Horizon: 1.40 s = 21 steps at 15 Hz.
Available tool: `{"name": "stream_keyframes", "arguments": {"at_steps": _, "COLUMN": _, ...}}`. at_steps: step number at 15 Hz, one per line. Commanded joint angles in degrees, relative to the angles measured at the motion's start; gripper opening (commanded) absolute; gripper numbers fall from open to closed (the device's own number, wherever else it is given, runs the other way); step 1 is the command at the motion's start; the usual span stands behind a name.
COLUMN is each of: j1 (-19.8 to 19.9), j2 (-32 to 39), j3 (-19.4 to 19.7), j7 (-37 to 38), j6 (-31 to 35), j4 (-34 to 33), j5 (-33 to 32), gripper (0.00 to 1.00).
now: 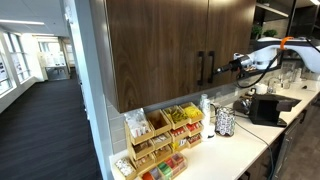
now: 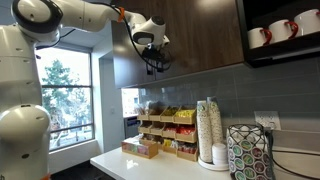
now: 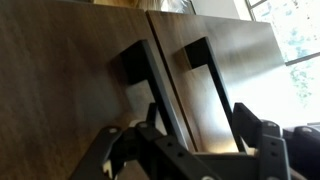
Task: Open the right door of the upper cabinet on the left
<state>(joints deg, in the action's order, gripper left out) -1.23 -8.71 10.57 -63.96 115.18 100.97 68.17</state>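
Observation:
The target door's black bar handle [image 3: 160, 86] runs between the gripper's open fingers, so the robot should close its gripper on that handle before it pulls that door open.
The upper cabinet [image 1: 150, 50] is a dark-brown wood-grain wall unit with two black bar handles at its centre. The right door [image 1: 232, 28] is closed, with its handle [image 1: 210, 68] along its left edge. My gripper [image 1: 233, 65] hangs in front of this door, just to the right of the handle. It is seen against the cabinet front in an exterior view [image 2: 152, 45]. In the wrist view the gripper [image 3: 200, 135] is open and empty. Both handles [image 3: 215, 90] run down between its fingers, close to the doors but not gripped.
Below the cabinet is a white counter [image 1: 235, 148] with a wooden snack organiser [image 1: 160, 135], stacked paper cups [image 2: 210, 130], a patterned pod holder [image 2: 250, 150] and a black coffee machine [image 1: 265, 108]. A black shelf with mugs [image 2: 280, 30] adjoins the cabinet.

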Motion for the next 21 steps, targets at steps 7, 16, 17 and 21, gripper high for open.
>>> {"name": "stream_keyframes", "arguments": {"at_steps": 7, "j1": 2.86, "j2": 3.15, "j3": -1.75, "j7": -3.13, "j6": -3.04, "j4": -2.27, "j5": 3.26, "gripper": 0.74}}
{"name": "stream_keyframes", "arguments": {"at_steps": 16, "j1": 3.37, "j2": 4.64, "j3": -2.79, "j7": -6.32, "j6": -6.19, "j4": -3.42, "j5": 5.98, "gripper": 0.61}}
{"name": "stream_keyframes", "arguments": {"at_steps": 17, "j1": 3.59, "j2": 4.82, "j3": -2.76, "j7": -6.81, "j6": -6.58, "j4": -3.48, "j5": 6.57, "gripper": 0.52}}
{"name": "stream_keyframes", "arguments": {"at_steps": 21, "j1": 4.95, "j2": 5.61, "j3": -2.51, "j7": -8.22, "j6": -9.75, "j4": -3.91, "j5": 8.25, "gripper": 0.21}}
